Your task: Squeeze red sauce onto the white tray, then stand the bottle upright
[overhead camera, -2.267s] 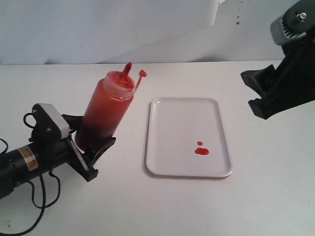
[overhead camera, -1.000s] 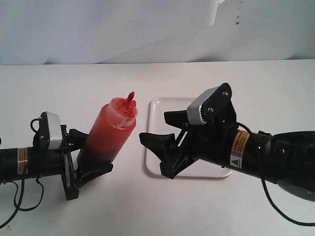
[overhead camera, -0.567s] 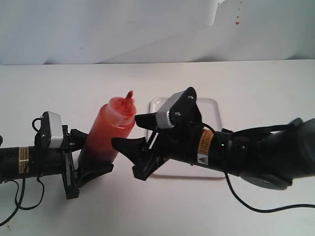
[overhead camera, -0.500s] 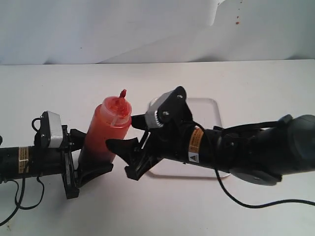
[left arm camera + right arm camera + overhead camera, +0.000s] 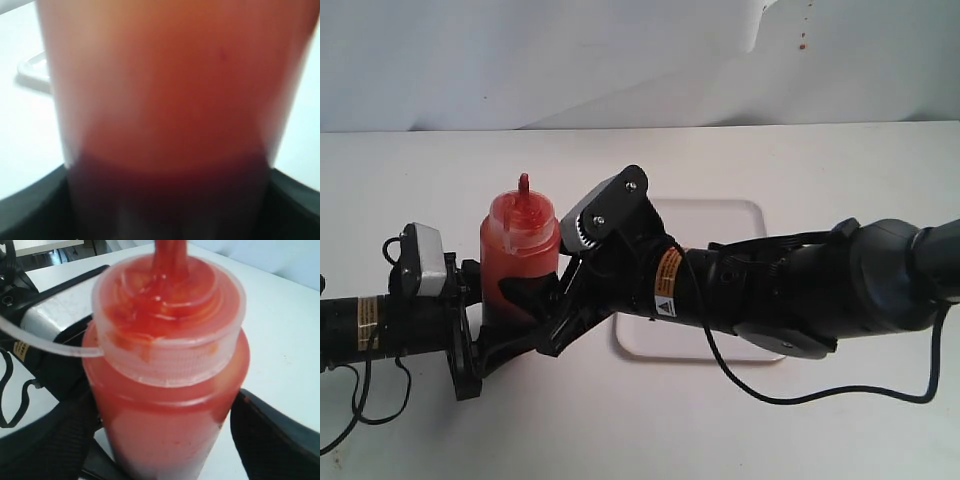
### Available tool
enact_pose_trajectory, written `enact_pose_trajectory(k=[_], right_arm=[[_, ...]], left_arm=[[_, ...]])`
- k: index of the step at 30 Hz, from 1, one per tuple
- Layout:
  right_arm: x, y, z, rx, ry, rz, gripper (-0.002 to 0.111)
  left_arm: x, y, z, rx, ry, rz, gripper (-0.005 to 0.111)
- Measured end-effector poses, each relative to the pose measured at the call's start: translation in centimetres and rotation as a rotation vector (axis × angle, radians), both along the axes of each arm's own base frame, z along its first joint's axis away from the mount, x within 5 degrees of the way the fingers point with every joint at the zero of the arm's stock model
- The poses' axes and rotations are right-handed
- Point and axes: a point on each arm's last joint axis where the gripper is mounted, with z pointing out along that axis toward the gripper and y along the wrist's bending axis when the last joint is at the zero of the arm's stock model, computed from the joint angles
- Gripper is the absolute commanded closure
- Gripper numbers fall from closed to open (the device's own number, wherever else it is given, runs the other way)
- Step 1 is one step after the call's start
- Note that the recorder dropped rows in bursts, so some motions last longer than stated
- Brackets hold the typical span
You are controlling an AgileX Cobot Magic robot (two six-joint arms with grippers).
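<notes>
The bottle will hang upright above the table just beside the white tray, held in my right gripper [image 5: 553, 335]. My left gripper will let go of it there.
The bottle [image 5: 520, 250] stands upright on the table left of the white tray [image 5: 745, 215], with its nozzle pointing up. Dark red sauce fills its lower part [image 5: 165, 100]. My left gripper [image 5: 495, 322] is shut on the bottle's base from the left, and the bottle fills the view between its fingers [image 5: 167, 220]. My right gripper [image 5: 535, 315] reaches across the tray and straddles the bottle [image 5: 165, 390] higher up. It is open [image 5: 165, 450], with a strip of table showing between one finger [image 5: 280, 440] and the plastic. The sauce blobs on the tray are hidden behind the right arm.
The right arm [image 5: 790, 290] lies low across most of the tray. Cables [image 5: 360, 400] trail from the left arm near the front left. A few red specks [image 5: 802, 44] mark the back wall. The tethered cap strap [image 5: 45, 342] curves off the bottle's collar.
The right arm swung in from the far right, crossed the tray and brought its open fingers around the bottle. The bottle went from leaning toward the tray to upright, still held by the left gripper.
</notes>
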Motion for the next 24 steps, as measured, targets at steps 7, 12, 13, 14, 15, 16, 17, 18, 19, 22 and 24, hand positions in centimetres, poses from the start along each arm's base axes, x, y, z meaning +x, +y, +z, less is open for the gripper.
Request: enact_pose_trajectory(k=[7,12,13,14,15,16,17,18,19,22,24], right_arm=[[0.1,0.0,0.0,-0.021,-0.039,0.004,0.04],[0.2,0.0,-0.3,-0.051,-0.092,0.021,0.036],[0.2,0.0,-0.7,-0.057,-0.095,0.026,0.036],[0.2,0.1,-0.9,-0.057,-0.095,0.03,0.036],[0.2,0.2,-1.4,-0.051,-0.1,0.039,0.036],[0.2,0.3,-1.6,-0.041,-0.103,0.043,0.036],[0.2,0.4,-1.7,-0.022,-0.109,0.044,0.036],[0.3,0.4,-1.7,-0.015,-0.11,0.039,0.038],[0.4,0.4,-1.7,0.007,-0.104,0.01,0.039],[0.9,0.2,-1.6,0.031,-0.089,-0.057,0.055],[0.8,0.3,-1.7,0.014,-0.113,-0.062,0.072]], left_arm=[[0.0,0.0,0.0,-0.012,0.034,0.008,0.107],[0.0,0.0,0.0,-0.012,0.041,0.011,0.107],[-0.1,0.0,-0.1,-0.003,0.043,0.01,0.107],[-0.1,0.0,-0.1,-0.001,0.044,0.008,0.107],[0.0,-0.4,-0.1,0.003,0.039,-0.007,0.107],[0.1,-0.6,-0.1,0.005,0.032,-0.015,0.107],[0.4,-1.3,0.1,0.005,0.015,-0.039,0.107],[0.4,-1.8,0.2,0.005,0.008,-0.054,0.107],[0.6,-2.6,0.3,0.008,-0.008,-0.087,0.107],[1.3,-3.2,0.4,0.03,-0.027,-0.092,0.107],[1.4,-3.2,0.4,0.033,-0.027,-0.081,0.107]])
